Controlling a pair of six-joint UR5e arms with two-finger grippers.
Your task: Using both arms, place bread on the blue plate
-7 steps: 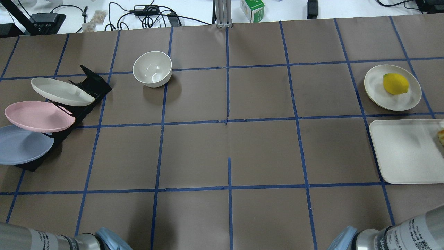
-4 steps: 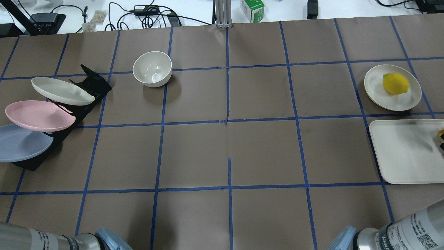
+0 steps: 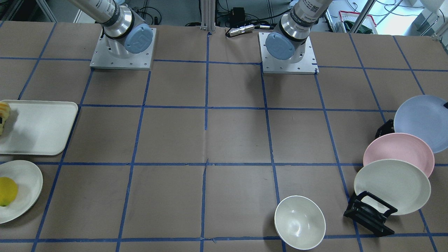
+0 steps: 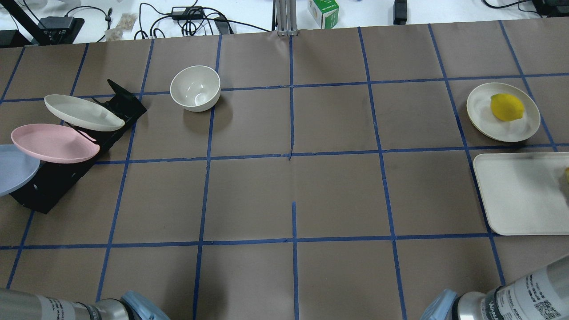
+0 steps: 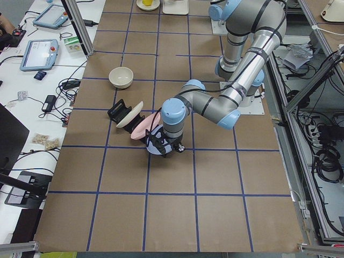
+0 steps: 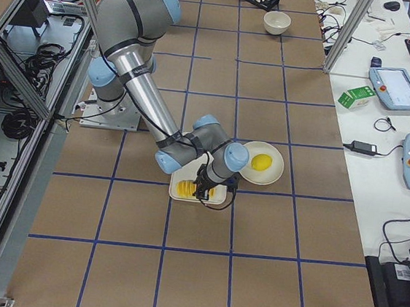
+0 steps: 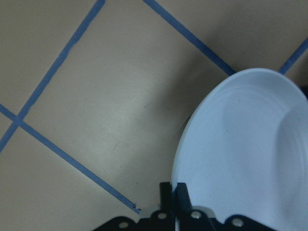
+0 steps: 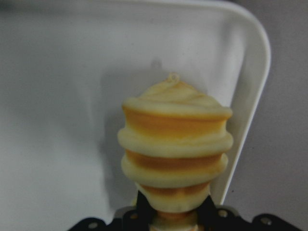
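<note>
Next, my left gripper puts the blue plate down on the blue tape crossing in the middle of the table (image 3: 208,165), between the white tray and the cream bowl.
The blue plate (image 4: 13,171) is at the table's far left, tilted, beside the black rack (image 4: 53,186). My left gripper (image 7: 174,197) is shut on the plate's rim (image 7: 240,159); the plate also shows in the front view (image 3: 420,120). The bread (image 8: 175,144), ridged yellow-orange and cream, is held around its middle in my right gripper (image 8: 173,211), over the corner of the white tray (image 8: 57,96). In the overhead view only a sliver of the bread (image 4: 566,174) shows at the right edge. The exterior right view shows it (image 6: 186,189) over the tray.
The pink plate (image 4: 53,143) and a cream plate (image 4: 82,113) lean in the rack. A cream bowl (image 4: 195,88) stands back left of centre. A cream plate (image 4: 482,118) with a yellow lemon (image 4: 506,107) sits back right, behind the tray (image 4: 520,191).
The blue plate has moved left, out of the rack and partly past the view's edge. The rack with the pink and cream plates shifted a little. The bread slid further off the right edge.
</note>
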